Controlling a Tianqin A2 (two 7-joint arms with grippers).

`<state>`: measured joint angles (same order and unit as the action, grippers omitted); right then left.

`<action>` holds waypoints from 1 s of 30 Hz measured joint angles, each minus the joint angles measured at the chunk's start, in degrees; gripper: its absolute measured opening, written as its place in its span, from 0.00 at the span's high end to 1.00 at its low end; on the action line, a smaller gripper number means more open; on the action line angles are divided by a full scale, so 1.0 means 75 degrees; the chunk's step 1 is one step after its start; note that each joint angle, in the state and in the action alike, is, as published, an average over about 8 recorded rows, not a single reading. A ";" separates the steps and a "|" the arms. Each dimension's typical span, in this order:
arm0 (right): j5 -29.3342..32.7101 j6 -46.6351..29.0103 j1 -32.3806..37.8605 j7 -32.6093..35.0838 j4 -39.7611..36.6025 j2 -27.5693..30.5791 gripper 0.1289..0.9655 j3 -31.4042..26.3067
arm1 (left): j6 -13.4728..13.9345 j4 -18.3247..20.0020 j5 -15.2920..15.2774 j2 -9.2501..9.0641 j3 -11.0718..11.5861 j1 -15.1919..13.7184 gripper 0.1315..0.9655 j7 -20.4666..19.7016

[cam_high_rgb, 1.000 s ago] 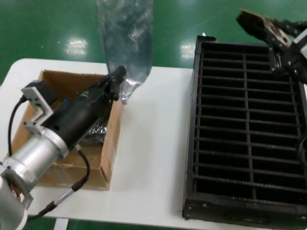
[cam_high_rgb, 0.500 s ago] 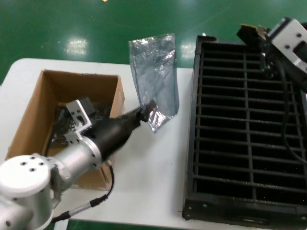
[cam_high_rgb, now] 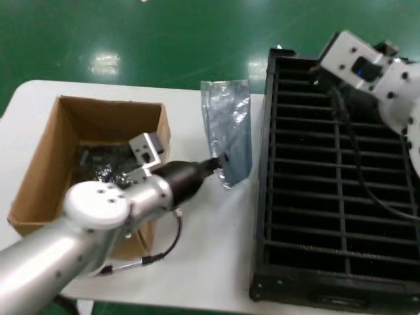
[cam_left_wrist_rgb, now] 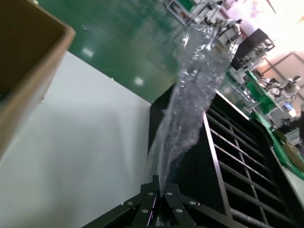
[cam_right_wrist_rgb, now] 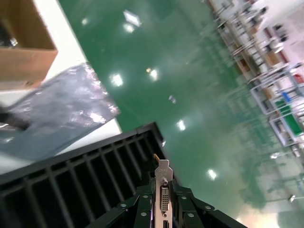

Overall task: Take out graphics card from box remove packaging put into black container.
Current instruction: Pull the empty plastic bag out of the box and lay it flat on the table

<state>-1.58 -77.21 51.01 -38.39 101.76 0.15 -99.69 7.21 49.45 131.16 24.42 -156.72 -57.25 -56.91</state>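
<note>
My left gripper will let go of the silver bag on the table's far part (cam_high_rgb: 226,132) (cam_left_wrist_rgb: 118,122), between the brown box and black container.
My left gripper (cam_high_rgb: 218,162) is shut on the lower edge of the packaging (cam_high_rgb: 228,126), a crinkly silver bag that stands upright over the table between the box (cam_high_rgb: 49,157) and the black container (cam_high_rgb: 341,197). In the left wrist view, the bag (cam_left_wrist_rgb: 197,90) rises from the shut left gripper (cam_left_wrist_rgb: 164,192). My right arm (cam_high_rgb: 357,64) hangs over the container's far corner, its fingers hidden in the head view. The right wrist view shows the right gripper (cam_right_wrist_rgb: 164,194) shut on the graphics card's silver bracket (cam_right_wrist_rgb: 164,183), above the slotted container (cam_right_wrist_rgb: 90,175).
The brown box holds dark glossy bagged boards (cam_high_rgb: 105,167). My left arm lies across the box's right wall. The white table (cam_high_rgb: 203,249) shows bare between box and container. Green floor lies beyond the table's far edge.
My left gripper has carried the bag down and to the right, from above the box to the gap beside the container. The right arm has turned over the container's far corner.
</note>
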 joint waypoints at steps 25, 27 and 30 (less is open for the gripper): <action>-0.0078 -0.1034 0.1001 -0.0451 -0.1333 0.0254 0.93 -0.1186 | 0.0585 -0.4362 -0.1462 -0.3169 0.3373 -0.1335 0.90 0.2193; -0.0138 -0.1001 0.1004 -0.0478 -0.1355 0.0306 0.93 -0.1216 | 0.0416 -0.4113 -0.1577 -0.3153 0.3389 -0.1341 0.86 0.2190; -0.0221 -0.0958 0.0991 -0.0518 -0.1360 0.0385 0.93 -0.1255 | 0.0178 -0.3657 -0.1696 -0.2983 0.3127 -0.1356 0.82 0.1925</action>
<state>-3.24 -84.40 58.45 -42.27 91.56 3.04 -109.10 8.54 22.03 118.44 2.05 -133.27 -67.42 -42.47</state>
